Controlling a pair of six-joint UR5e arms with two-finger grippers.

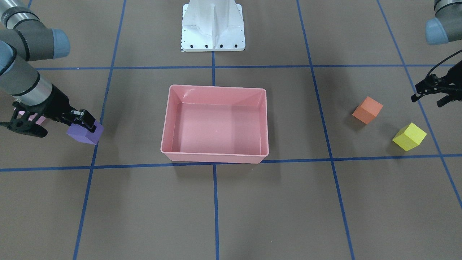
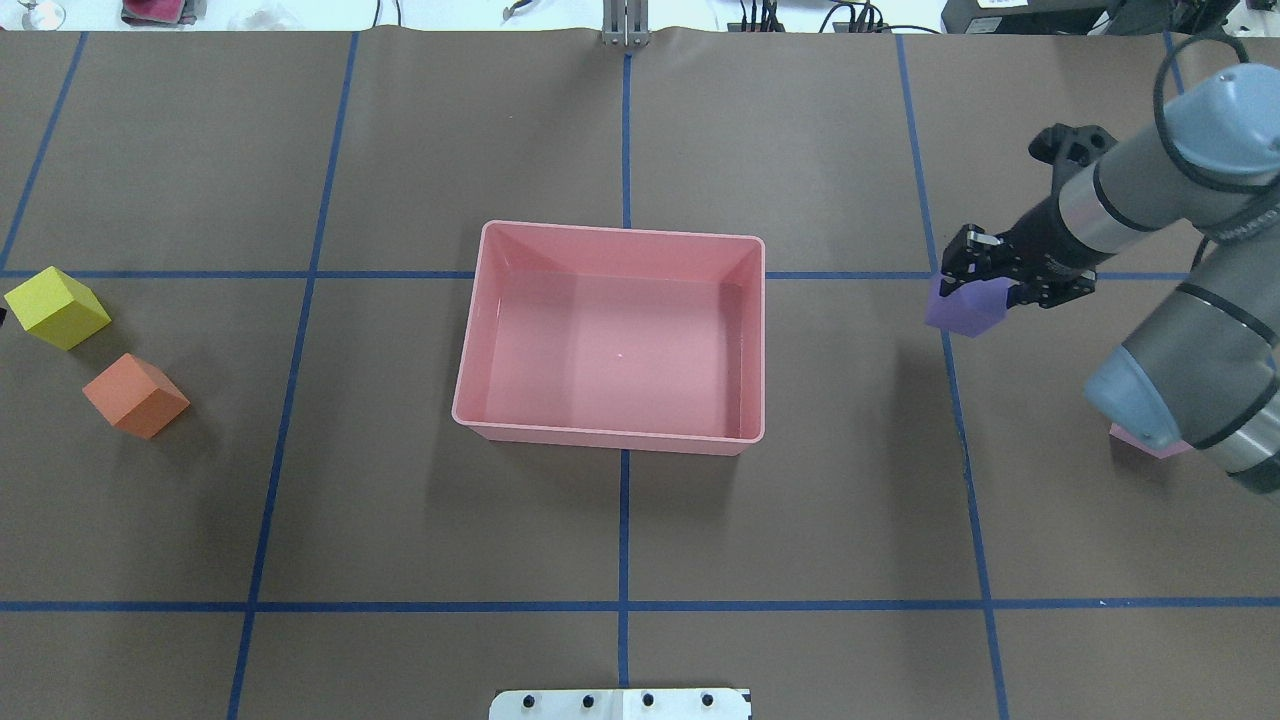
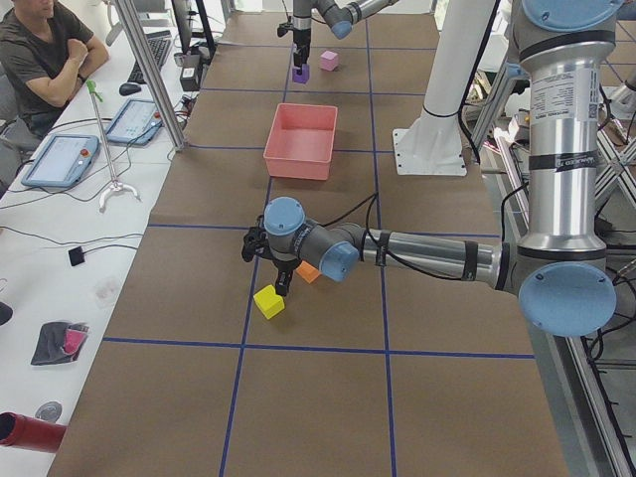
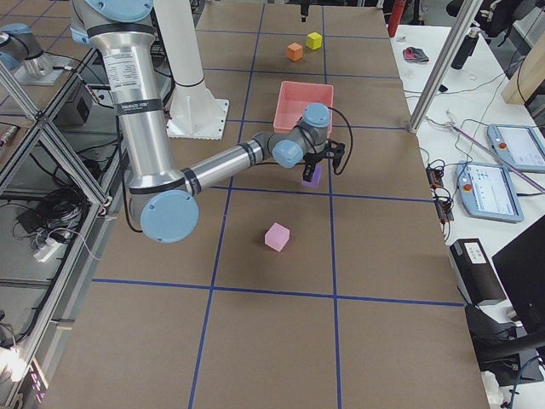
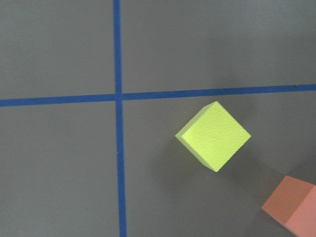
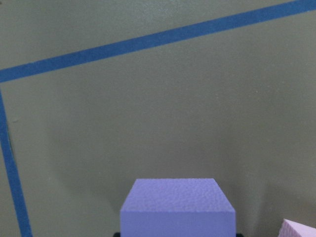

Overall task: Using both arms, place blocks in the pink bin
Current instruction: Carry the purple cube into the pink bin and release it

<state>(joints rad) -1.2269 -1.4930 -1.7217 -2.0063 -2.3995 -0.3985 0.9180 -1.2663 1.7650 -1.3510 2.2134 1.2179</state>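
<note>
The robot's left gripper should close on opposite sides of the orange block (image 1: pixel 368 109) (image 5: pixel 297 207), the one that is nearer the pink bin than the yellow block is.
The pink bin (image 1: pixel 216 157) stands empty mid-table, also in the overhead view (image 2: pixel 608 433). My right gripper (image 2: pixel 978 288) is shut on the purple block (image 2: pixel 962 308), low over the table to the bin's right in that view; the block also shows in the front view (image 1: pixel 85 133). The light pink block (image 2: pixel 1150 443) lies half hidden under the right arm. The orange block (image 2: pixel 136 396) and yellow block (image 2: pixel 57 307) lie at the far left. My left gripper (image 1: pixel 427 94) hovers open above them; its wrist view shows the yellow block (image 5: pixel 214 136) below.
The white pedestal base (image 1: pixel 213 27) stands behind the bin. Blue tape lines (image 2: pixel 625 520) cross the brown table cover. An operator sits at a side bench with tablets (image 3: pixel 60 159) alongside the table.
</note>
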